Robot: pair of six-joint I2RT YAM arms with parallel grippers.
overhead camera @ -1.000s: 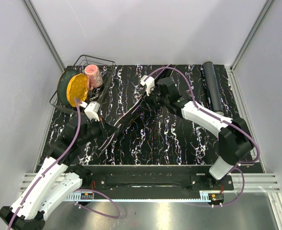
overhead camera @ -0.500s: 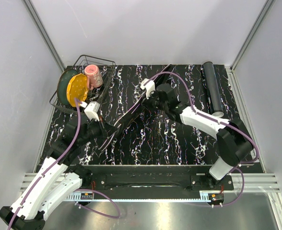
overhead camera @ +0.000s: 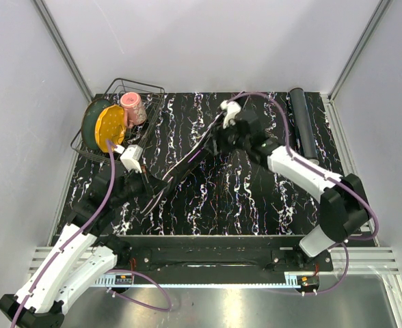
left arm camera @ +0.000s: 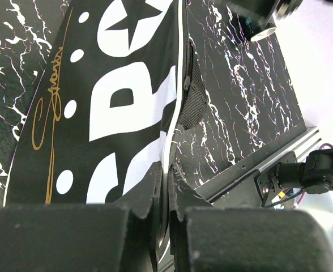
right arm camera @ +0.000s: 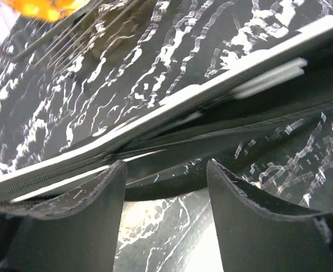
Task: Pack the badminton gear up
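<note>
I have my right gripper open and empty above the bag's zipped edge, so I will take the zipper slider [left arm camera: 187, 83] with it once my left gripper has moved up to hold the bag nearby.
The big black bag [overhead camera: 189, 162] lettered "SPORT" [left arm camera: 121, 96] stands on edge, running diagonally across the marbled table. My left gripper [overhead camera: 154, 186] is shut on the bag's rim at its near end, which shows in the left wrist view [left arm camera: 167, 190]. My right gripper [overhead camera: 213, 145] is open above the bag's far half. In the right wrist view [right arm camera: 165, 195] its fingers [right arm camera: 93, 215] are above the bag's zipped edge [right arm camera: 155, 113] and a black mesh strap without holding either. The long black tube [overhead camera: 301, 123] lies at the far right. The racket and shuttlecocks are not in view.
A wire basket [overhead camera: 148, 92] with yellow [overhead camera: 109, 127] and green plates and a pink cup [overhead camera: 132, 108] stands at the far left. It also shows in the right wrist view [right arm camera: 53, 34]. A metal rail [overhead camera: 215, 263] runs along the near table edge.
My right arm has moved back and to the right along the bag, and its gripper now sits further up the bag. The left arm and its grip have not moved.
</note>
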